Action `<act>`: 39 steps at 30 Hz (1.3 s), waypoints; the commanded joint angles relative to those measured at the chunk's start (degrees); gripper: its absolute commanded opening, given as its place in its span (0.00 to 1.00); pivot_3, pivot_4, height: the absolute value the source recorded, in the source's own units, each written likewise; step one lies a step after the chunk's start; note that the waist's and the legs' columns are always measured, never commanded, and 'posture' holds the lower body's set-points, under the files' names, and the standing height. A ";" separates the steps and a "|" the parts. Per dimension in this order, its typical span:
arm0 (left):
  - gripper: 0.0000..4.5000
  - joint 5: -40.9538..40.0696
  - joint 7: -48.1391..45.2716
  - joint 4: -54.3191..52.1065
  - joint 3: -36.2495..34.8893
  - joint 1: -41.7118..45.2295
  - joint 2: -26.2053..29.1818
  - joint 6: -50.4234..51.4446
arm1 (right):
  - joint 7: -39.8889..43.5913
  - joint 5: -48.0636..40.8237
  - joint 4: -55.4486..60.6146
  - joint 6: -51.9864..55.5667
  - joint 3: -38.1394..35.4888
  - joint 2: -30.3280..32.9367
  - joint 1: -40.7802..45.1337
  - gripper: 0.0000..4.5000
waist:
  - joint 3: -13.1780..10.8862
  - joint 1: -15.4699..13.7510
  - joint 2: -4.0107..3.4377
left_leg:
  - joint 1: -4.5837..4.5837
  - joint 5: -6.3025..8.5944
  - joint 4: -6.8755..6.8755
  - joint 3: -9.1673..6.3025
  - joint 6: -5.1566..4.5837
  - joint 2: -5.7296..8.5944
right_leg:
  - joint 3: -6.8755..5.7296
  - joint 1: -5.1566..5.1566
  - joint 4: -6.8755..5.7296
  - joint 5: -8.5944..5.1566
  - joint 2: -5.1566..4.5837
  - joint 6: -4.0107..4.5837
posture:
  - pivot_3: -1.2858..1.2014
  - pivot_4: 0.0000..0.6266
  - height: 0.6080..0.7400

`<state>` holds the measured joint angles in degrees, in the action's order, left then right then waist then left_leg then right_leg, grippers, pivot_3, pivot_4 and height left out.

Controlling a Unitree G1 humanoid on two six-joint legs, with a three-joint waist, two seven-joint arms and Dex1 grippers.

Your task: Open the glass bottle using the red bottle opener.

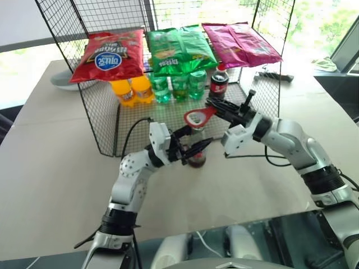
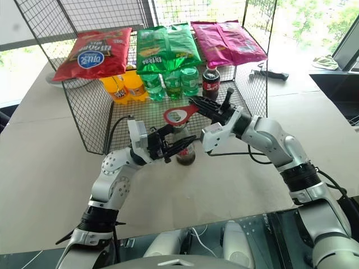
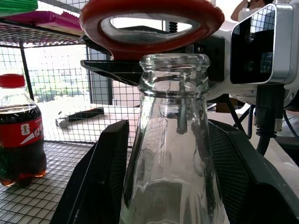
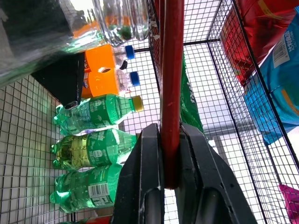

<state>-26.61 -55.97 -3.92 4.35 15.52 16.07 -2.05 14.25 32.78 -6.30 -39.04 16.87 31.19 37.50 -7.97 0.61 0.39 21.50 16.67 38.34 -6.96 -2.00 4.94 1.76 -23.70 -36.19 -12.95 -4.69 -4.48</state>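
Note:
The robot's right gripper will set the red bottle opener down on the table (image 1: 231,154) next to the glass bottle, close to the wire rack. The opener still hangs just above the bottle's mouth.
On the table in front of the wire rack stands the glass bottle (image 1: 197,154), upright, with my left gripper (image 1: 194,143) shut around its body from the left. In the left wrist view the bottle's neck (image 3: 175,140) rises between the two black fingers (image 3: 105,163), and its mouth is bare glass with no cap on it. The red bottle opener (image 1: 199,116) hangs just above that mouth, ring head (image 3: 149,18) over it. My right gripper (image 1: 220,106) is shut on the opener's handle (image 4: 171,93), reaching in from the right.
Behind the bottle is a wire rack (image 1: 101,129) topped with red, green and pink chip bags. Inside stand orange soda bottles (image 1: 132,89), green bottles (image 1: 179,87) and a plastic cola bottle (image 1: 219,83). A black tool (image 1: 279,76) lies at the back right.

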 commanded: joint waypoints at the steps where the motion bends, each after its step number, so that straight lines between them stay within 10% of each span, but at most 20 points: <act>1: 0.53 0.12 0.35 -0.59 0.20 -0.54 -0.04 0.13 | -1.87 -0.61 1.11 -0.40 -2.56 -0.01 1.90 0.00 | 0.00 0.00 0.00 | 0.00 0.00 0.00 0.00 0.00 0.00 | 0.00 0.00 0.00 0.00 0.00 0.00 | 0.52 0.24 1.00; 14: 0.53 -0.99 0.95 -1.17 -0.22 -0.79 0.01 0.58 | -3.12 -1.43 0.69 0.45 -2.75 -0.20 1.88 0.00 | 0.00 0.04 0.00 | 0.00 0.00 -0.01 0.00 0.00 0.00 | 0.00 0.00 0.00 0.00 0.00 0.00 | 0.52 0.24 1.00; 20: 0.99 -1.19 0.77 -1.66 -0.34 -1.06 0.26 0.54 | -3.19 -1.78 0.44 0.65 -2.86 -0.20 1.78 0.00 | -0.01 0.12 0.00 | 0.06 0.00 -0.02 0.00 0.00 0.00 | 0.02 -0.03 0.00 0.00 0.00 0.00 | 0.52 0.24 1.00; 39: 0.99 -5.53 -1.11 -9.83 -3.00 -8.24 6.24 4.49 | -3.37 -6.24 -1.15 2.17 -5.82 -0.50 -0.67 0.00 | -0.03 0.19 -0.03 | 0.09 0.00 -0.07 0.01 0.00 -0.05 | 0.03 -0.05 0.07 0.00 0.02 0.00 | 0.52 0.24 1.00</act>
<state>-30.45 -56.66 -10.41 2.47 7.76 21.71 2.15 11.88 28.38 -7.98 -37.35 13.22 30.58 36.73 -8.01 0.80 0.36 21.59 16.67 38.27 -6.95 -2.00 4.89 1.79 -23.74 -36.11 -12.95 -4.67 -4.47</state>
